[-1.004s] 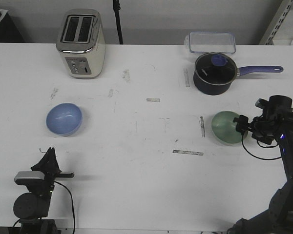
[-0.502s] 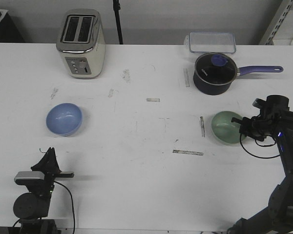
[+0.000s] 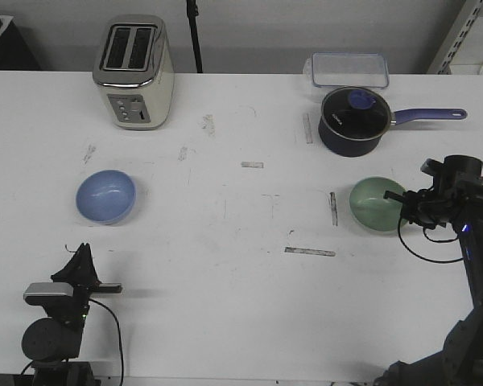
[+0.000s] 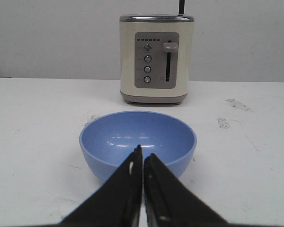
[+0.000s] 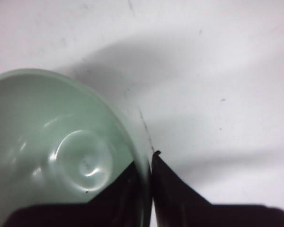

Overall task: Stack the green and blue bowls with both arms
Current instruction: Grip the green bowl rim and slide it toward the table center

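Observation:
My right gripper is going to put the green bowl on the table's middle [image 3: 243, 216]. It will let go just in front of the central tape mark.
The light blue bowl [image 3: 105, 195] sits upright on the white table at the left; it also shows in the left wrist view [image 4: 138, 137]. My left gripper [image 3: 84, 248] is shut and empty, near the table's front edge, a short way in front of the blue bowl [image 4: 143, 154]. The pale green bowl [image 3: 375, 205] is at the right, in front of the saucepan. My right gripper [image 3: 403, 206] is shut on its right rim, one finger inside and one outside, as the right wrist view [image 5: 147, 163] shows with the green bowl [image 5: 61, 142]. I cannot tell if the bowl is off the table.
A cream toaster [image 3: 134, 71] stands at the back left, beyond the blue bowl [image 4: 157, 59]. A dark navy saucepan with a purple handle [image 3: 352, 121] and a clear lidded box [image 3: 348, 69] are at the back right. Tape marks dot the table [image 3: 225, 265].
My right gripper has drawn back to the green bowl's right rim and closed on it; the bowl has shifted slightly away from the front edge. The left arm and blue bowl have not moved.

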`<state>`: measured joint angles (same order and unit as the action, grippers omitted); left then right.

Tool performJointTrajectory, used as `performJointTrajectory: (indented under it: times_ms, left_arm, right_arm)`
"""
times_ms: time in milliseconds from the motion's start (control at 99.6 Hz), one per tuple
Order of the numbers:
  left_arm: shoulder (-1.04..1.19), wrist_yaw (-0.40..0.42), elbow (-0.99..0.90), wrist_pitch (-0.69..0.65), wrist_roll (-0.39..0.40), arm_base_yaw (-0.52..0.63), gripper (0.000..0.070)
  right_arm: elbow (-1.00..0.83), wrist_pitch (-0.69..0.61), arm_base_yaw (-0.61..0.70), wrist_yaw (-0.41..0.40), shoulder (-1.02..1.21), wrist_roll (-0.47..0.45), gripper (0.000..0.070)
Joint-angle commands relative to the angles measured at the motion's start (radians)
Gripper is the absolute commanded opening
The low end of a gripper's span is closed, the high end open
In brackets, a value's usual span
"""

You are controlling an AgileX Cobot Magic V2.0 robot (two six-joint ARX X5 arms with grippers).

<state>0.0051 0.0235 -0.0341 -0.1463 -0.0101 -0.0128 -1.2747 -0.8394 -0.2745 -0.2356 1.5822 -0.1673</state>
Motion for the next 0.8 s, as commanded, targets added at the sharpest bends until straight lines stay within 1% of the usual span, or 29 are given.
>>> performJointTrajectory:
  times_ms: [0,161,301,381,422,542,602,793]
  left_arm:
    - [-0.002,0.0,0.022,-0.012,-0.002,-0.002,0.0001]
    - [-0.002,0.0,0.022,-0.012,-0.002,-0.002,0.0001]
    - [-0.002,0.0,0.022,-0.012,-0.002,-0.002,0.0001]
    - [-0.002,0.0,0.022,-0.012,-0.002,-0.002,0.0001]
    - [-0.002,-0.001,0.022,-0.012,-0.002,-0.002,0.0001]
    - [-0.002,0.0,0.022,-0.012,-0.002,-0.002,0.0001]
    - [-0.002,0.0,0.022,-0.012,-0.002,-0.002,0.0001]
    - [-0.002,0.0,0.022,-0.012,-0.002,-0.002,0.0001]
  right_arm:
    - [-0.023,0.006,0.022,-0.005,-0.021,-0.037,0.0011]
    - [-0.023,0.01,0.108,-0.005,-0.062,-0.098,0.001]
    - [-0.023,0.01,0.224,0.0,-0.063,-0.175,0.001]
    - [-0.023,0.031,0.296,0.004,-0.058,-0.222,0.001]
    - [-0.023,0.042,0.333,0.016,-0.056,-0.254,0.001]
    - [-0.023,0.08,0.461,0.102,-0.047,-0.338,0.001]
    - [-0.023,0.099,0.512,0.113,-0.035,-0.367,0.001]
    - [-0.023,0.166,0.644,0.109,0.02,-0.447,0.001]
